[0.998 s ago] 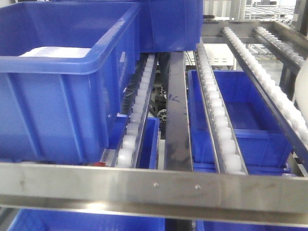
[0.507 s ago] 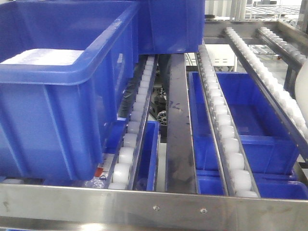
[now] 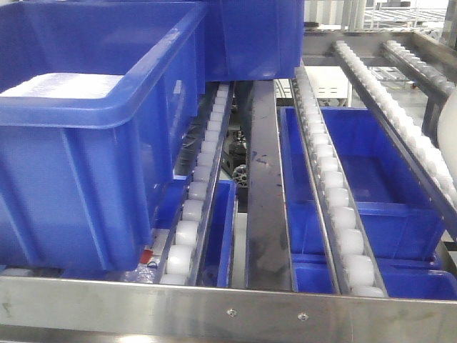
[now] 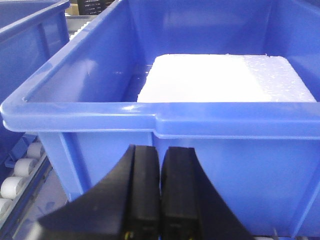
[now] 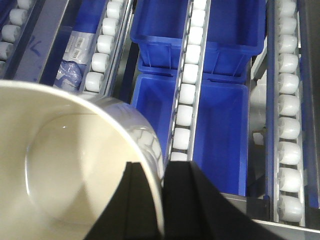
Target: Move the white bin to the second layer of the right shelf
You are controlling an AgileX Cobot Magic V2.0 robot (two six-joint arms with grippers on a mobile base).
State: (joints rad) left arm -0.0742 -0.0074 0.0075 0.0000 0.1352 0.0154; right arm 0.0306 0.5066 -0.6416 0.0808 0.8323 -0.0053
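Note:
My right gripper should be setting the white bin down across the roller lanes [image 3: 430, 275] just behind the steel front edge of the shelf.
The white bin [image 5: 65, 165] fills the lower left of the right wrist view, its cream inside facing me. My right gripper [image 5: 159, 166] is shut on its wall, one finger inside and one outside, holding it above the roller lanes [image 5: 187, 90] of the right shelf level. A sliver of the bin [image 3: 451, 132] shows at the right edge of the front view, beside the roller lanes [image 3: 335, 207] and above the steel front lip [image 3: 228, 304]. My left gripper [image 4: 161, 148] is shut and empty, just in front of a blue crate.
A large blue crate [image 3: 86, 143] holding a white foam block [image 4: 220, 77] stands on the rack's left lanes. Another blue crate [image 3: 250, 36] stands behind it. Open blue crates [image 5: 200, 115] sit on the level below the rollers. A dark steel rail [image 3: 264, 186] runs down the middle.
The front view has shifted: the steel front lip sits lower in the frame and the left blue crate looks closer. The bin's sliver stays at the right edge.

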